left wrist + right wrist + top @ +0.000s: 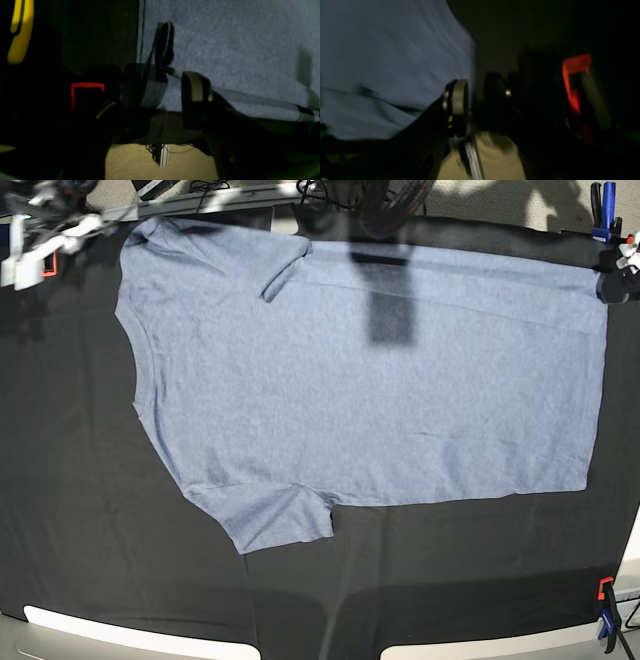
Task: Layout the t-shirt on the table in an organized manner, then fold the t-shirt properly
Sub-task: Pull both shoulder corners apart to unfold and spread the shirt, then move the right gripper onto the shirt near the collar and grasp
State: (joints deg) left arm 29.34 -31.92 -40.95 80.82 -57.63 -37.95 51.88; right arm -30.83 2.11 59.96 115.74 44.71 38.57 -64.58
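Note:
Next, I move my left gripper to the t-shirt's far hem corner (pixel 584 478), at the other end of the hem, and close it there.
The blue-grey t-shirt (pixel 370 390) lies spread flat on the black table (pixel 90 510), collar to the left and hem to the right, lettering not showing. My left gripper (pixel 161 83) is at the shirt's far right hem corner. Its jaws stand apart, with nothing between them, a bit of shirt edge (pixel 153 92) well below and a small raised loop of hem (pixel 163 42) just beyond it. In the base view it sits at the top right (pixel 615 280). My right gripper (pixel 477 97) is blurred, beside the shirt (pixel 382 62) at the far left sleeve. A gap shows between its fingers (pixel 460 102).
Red clamps (pixel 87 87) (pixel 575 75) grip the table edge near each gripper. A blue clamp (pixel 605 200) stands at the far right corner and another (pixel 605 625) at the near right. Beige floor (pixel 135 160) and a metal rail (pixel 163 155) lie beyond the edge.

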